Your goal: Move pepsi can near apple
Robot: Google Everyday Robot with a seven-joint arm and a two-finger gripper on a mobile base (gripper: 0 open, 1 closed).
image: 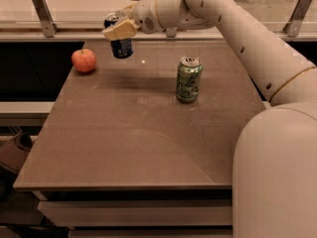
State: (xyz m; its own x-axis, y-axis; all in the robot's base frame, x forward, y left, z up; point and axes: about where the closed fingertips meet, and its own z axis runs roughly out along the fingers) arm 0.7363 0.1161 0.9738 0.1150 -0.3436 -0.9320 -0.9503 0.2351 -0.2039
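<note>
The robot's gripper needs to release the blue pepsi can on the table [115, 71] next to the apple, toward the green can. The pepsi can hangs above the table now.
The blue pepsi can [122, 47] hangs in the air above the far left part of the brown table [133, 133], tilted a little. My gripper [119, 30] is shut on its upper part, with the cream fingers [118, 32] across the can. The red-orange apple [84, 60] sits on the table near the far left corner, just left of and below the can, apart from it. My white arm reaches in from the right.
A green can [188, 79] stands upright right of the table's middle. A pale counter with metal brackets [42, 9] runs behind the table. The arm's bulky white base [277, 172] fills the lower right. The table's left edge drops to a dark gap.
</note>
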